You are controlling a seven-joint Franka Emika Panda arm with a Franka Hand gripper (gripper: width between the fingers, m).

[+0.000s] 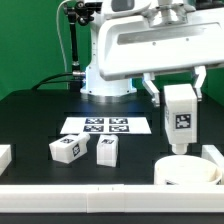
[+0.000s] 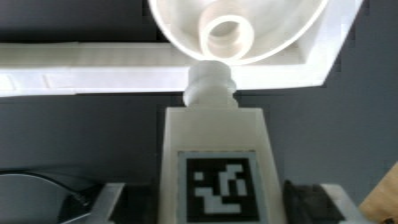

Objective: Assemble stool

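Next, my gripper releases the stool leg standing upright in the round seat's ring socket [image 1: 187, 178] [image 2: 226, 37] nearest the front rail.
My gripper [image 1: 181, 100] is shut on a white blocky stool leg [image 1: 181, 118] with a square tag, held upright above the round seat [image 1: 187, 172] at the exterior view's front right. In the wrist view the leg [image 2: 215, 150] fills the middle between my fingers [image 2: 111, 200], and its round peg [image 2: 210, 78] points at the raised ring socket [image 2: 226, 37] inside the seat [image 2: 178, 25]. The peg's tip is close to the seat but I cannot tell if it touches. Two more legs [image 1: 67, 149] [image 1: 106, 150] lie on the black table at front left.
The marker board [image 1: 106, 125] lies flat behind the two loose legs. White border rails [image 1: 100, 195] run along the front edge and the right side [image 1: 212, 155]. The robot base [image 1: 105, 80] stands at the back.
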